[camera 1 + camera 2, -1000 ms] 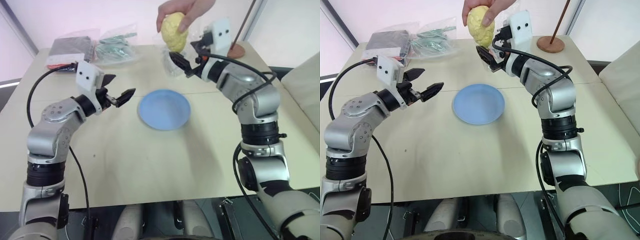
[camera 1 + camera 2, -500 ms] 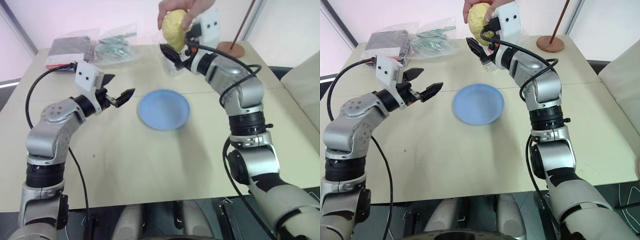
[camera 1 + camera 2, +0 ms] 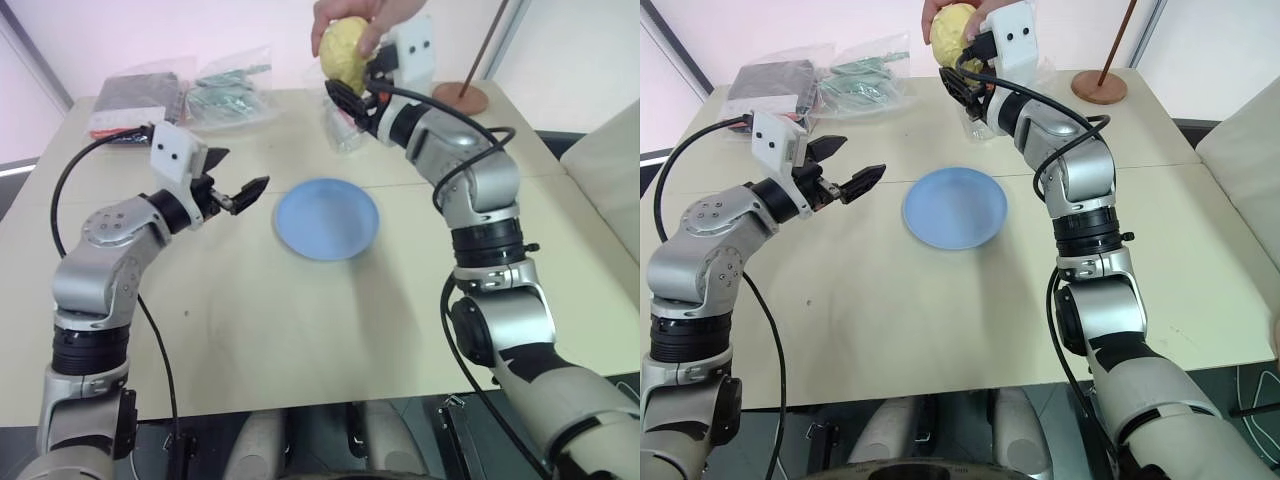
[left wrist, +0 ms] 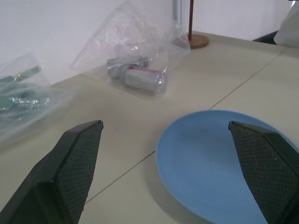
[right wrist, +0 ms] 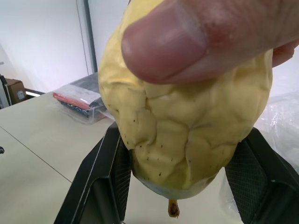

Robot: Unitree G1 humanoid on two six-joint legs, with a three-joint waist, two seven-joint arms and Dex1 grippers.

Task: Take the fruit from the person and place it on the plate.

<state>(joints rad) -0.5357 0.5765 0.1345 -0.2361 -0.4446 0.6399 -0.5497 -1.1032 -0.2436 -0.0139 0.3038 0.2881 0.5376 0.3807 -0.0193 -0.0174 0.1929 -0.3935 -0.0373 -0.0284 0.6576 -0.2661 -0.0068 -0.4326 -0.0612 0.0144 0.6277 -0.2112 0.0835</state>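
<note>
The right gripper will release the pale yellow fruit just beside the middle of the bare light-blue plate (image 3: 342,211).
A person's hand (image 3: 366,14) holds the pale yellow lumpy fruit (image 3: 345,52) from above, over the far edge of the table. My right gripper (image 3: 355,83) is shut on the fruit's lower half. In the right wrist view its black fingers (image 5: 105,177) press both sides of the fruit (image 5: 187,130), with the person's thumb (image 5: 187,39) on top. The light-blue plate (image 3: 328,218) lies flat at mid-table, nearer to me than the fruit and bare. My left gripper (image 3: 240,172) hovers open just left of the plate (image 4: 210,158), holding nothing.
Plastic bags (image 3: 232,93) and a dark packet (image 3: 140,100) lie at the table's far left. A clear bag with a small grey item (image 3: 345,128) sits on the table under the fruit. A brown round stand base (image 3: 470,98) with a thin pole stands far right.
My right gripper rose and moved left to the fruit, then closed from wide open onto it. The person's hand still grips the fruit. My left arm has stayed put.
</note>
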